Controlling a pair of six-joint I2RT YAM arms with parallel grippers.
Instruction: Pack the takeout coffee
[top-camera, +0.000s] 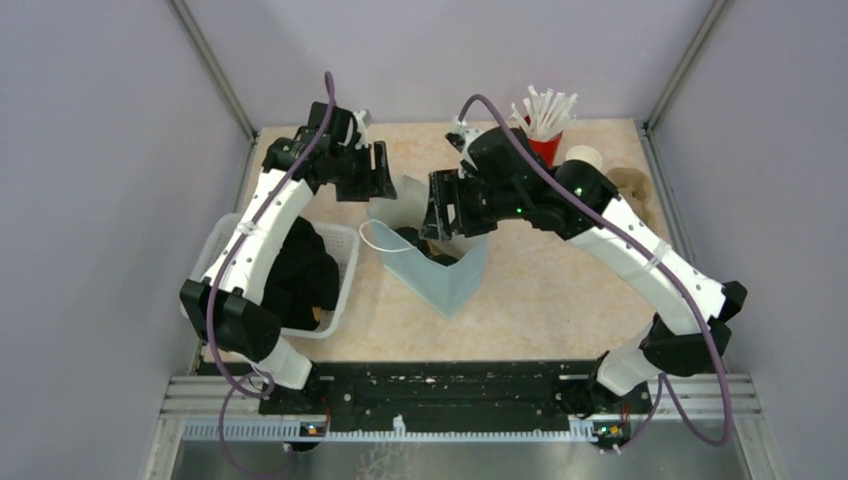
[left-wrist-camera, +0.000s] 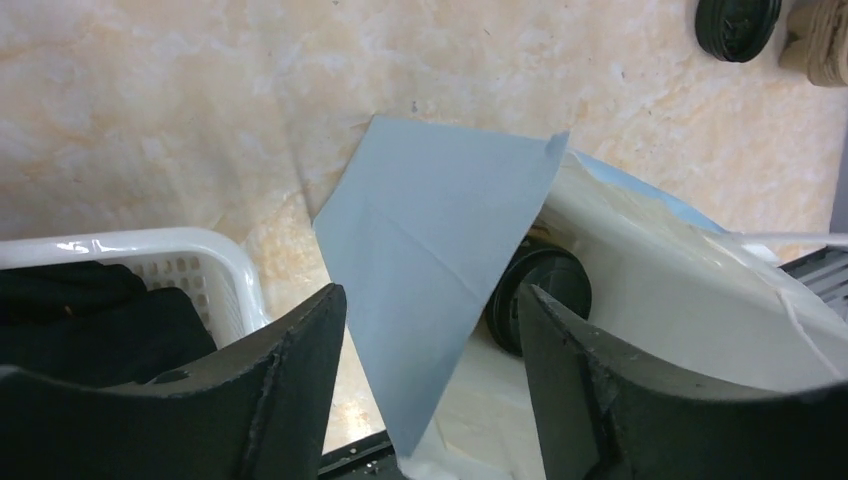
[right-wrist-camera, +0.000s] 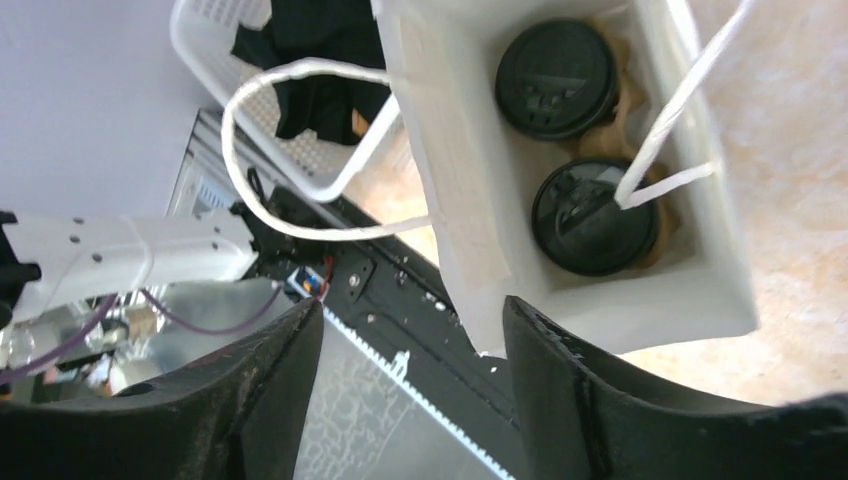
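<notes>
The pale blue bag slants; left gripper should pinch top back corner (top-camera: 404, 181), pulling it toward my base to square the bag.
The pale blue bag (top-camera: 445, 280) stands open in the middle of the table. In the right wrist view two takeout coffee cups with black lids (right-wrist-camera: 557, 78) (right-wrist-camera: 593, 217) sit side by side inside its white interior (right-wrist-camera: 470, 170). My right gripper (right-wrist-camera: 412, 305) is open just over the bag's near corner and grips nothing; from above it (top-camera: 440, 215) hangs over the bag's mouth. My left gripper (left-wrist-camera: 430, 295) is open, with the bag's blue flap (left-wrist-camera: 440, 230) showing between its fingers, untouched. One lid (left-wrist-camera: 545, 300) peeks out past that flap. From above, the left gripper (top-camera: 378, 172) is at the bag's back left.
A white basket (top-camera: 345, 270) holding black cloth (top-camera: 300, 270) stands left of the bag. At the back right are a red cup of white straws (top-camera: 545, 130), a white-rimmed cup (top-camera: 583, 157) and a brown pile (top-camera: 632, 190). A loose black lid (left-wrist-camera: 738, 25) lies on the table.
</notes>
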